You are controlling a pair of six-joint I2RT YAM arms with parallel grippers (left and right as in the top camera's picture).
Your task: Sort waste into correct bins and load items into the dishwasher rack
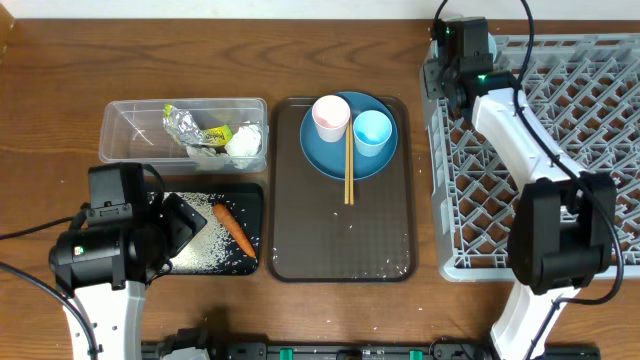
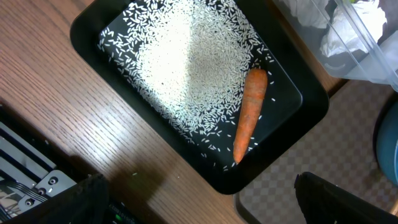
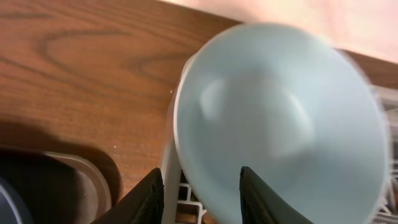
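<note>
The pale-blue bowl overhangs the dishwasher rack's corner; next my right gripper takes the bowl's rim (image 3: 200,198), lifts it clear and places it among the rack's pegs.
In the right wrist view the pale-blue bowl (image 3: 280,118) lies open side up at the corner of the grey dishwasher rack (image 3: 171,186). My right gripper (image 3: 200,177) is open, its fingers either side of the bowl's rim with a gap on the left. My left gripper (image 2: 199,205) hangs open and empty over the near corner of the black tray (image 2: 87,31), which holds the carrot (image 2: 249,115) and rice (image 2: 186,62). The clear tub (image 1: 120,125) holds foil (image 1: 183,124), a wrapper (image 1: 215,135) and tissue (image 1: 243,143). On the dark-blue plate (image 1: 330,160) stand the pink cup (image 1: 331,117) and light-blue cup (image 1: 372,132), with chopsticks (image 1: 348,170) across it.
The plate sits at the far end of a brown serving tray (image 1: 340,250) between the bins and the rack (image 1: 580,110). The right arm reaches over the rack's left side to its far-left corner. A few rice grains lie on the serving tray's near end.
</note>
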